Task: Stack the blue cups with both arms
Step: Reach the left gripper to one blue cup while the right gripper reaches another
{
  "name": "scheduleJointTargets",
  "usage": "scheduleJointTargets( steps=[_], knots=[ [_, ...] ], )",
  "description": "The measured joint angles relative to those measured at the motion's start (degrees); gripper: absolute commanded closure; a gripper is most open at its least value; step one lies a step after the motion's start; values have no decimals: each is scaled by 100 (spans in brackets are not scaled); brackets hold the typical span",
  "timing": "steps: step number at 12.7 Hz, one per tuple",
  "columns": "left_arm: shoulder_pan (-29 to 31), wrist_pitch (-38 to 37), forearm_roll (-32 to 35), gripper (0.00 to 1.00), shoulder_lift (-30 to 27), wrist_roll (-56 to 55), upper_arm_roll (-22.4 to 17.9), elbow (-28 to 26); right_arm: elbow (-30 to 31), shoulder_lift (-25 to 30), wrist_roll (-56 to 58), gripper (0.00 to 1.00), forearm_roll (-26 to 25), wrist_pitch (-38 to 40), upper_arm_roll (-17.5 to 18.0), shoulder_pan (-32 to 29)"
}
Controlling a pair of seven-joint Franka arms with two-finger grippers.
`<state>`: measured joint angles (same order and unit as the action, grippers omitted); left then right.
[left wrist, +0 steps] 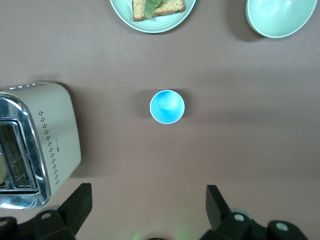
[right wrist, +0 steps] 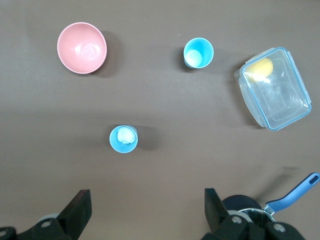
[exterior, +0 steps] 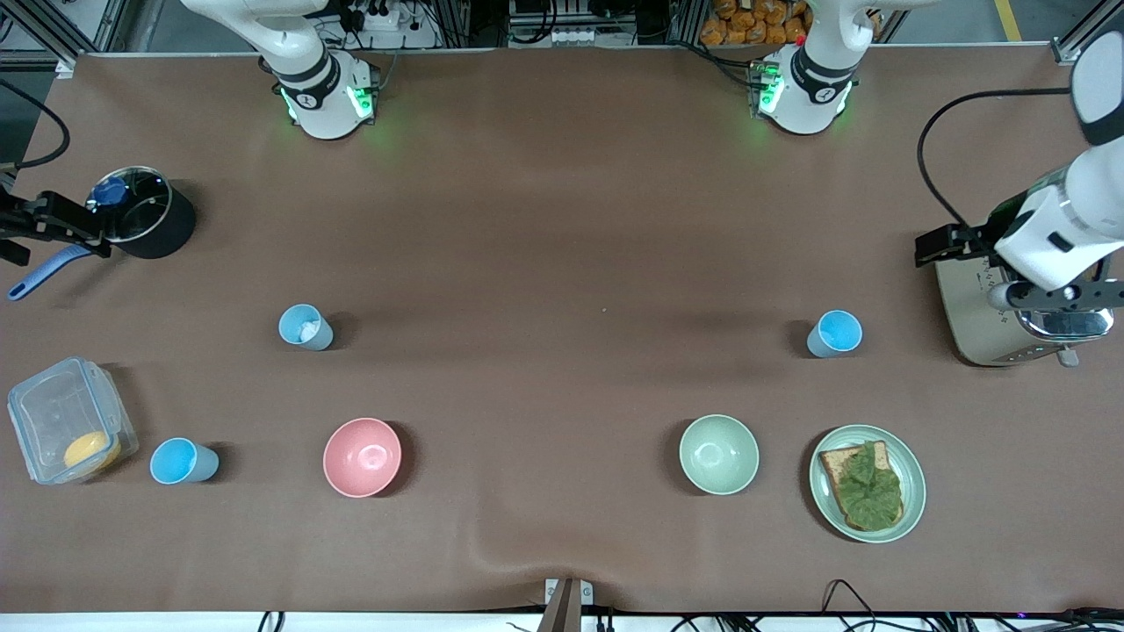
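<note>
The left gripper I use should next move to the rim of the light-blue cup (exterior: 861, 328) (left wrist: 151, 109) nearest the toaster and close there, on the side that faces the toaster.
Three light-blue cups stand upright and apart on the brown table. One cup (exterior: 834, 333) is toward the left arm's end and shows in the left wrist view (left wrist: 167, 106). A second cup (exterior: 306, 326) has something white inside (right wrist: 124, 138). A third cup (exterior: 183, 461) stands beside the clear container, nearer to the front camera (right wrist: 198, 52). My left gripper (exterior: 1061, 297) is open and empty, high over the toaster's edge (left wrist: 147, 206). My right gripper (exterior: 48, 224) is open and empty, high by the black pot (right wrist: 145, 207).
A pink bowl (exterior: 362, 456), a pale-green bowl (exterior: 718, 454) and a plate (exterior: 913, 491) with leaf-topped bread stand nearer to the front camera. A toaster (exterior: 983, 333) stands at the left arm's end. A black pot (exterior: 149, 224) and a clear container (exterior: 66, 421) stand at the right arm's end.
</note>
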<state>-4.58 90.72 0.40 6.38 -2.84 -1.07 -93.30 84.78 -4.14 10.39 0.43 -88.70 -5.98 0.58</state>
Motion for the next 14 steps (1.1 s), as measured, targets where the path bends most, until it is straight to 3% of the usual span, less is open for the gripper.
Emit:
scheduleJointTargets(
  steps=[3,11,14],
  knots=[
    [3,220,0,0,11,0,-1,-277,2,-64,0,0,0,18,-1,-80],
    [79,1895,0,0,62,0,-12,-1709,19,-448,2,0,131,-72,87,76],
    [101,2432,0,0,71,0,-13,-2152,465,-536,13,0,184,-521,101,167]
  ],
)
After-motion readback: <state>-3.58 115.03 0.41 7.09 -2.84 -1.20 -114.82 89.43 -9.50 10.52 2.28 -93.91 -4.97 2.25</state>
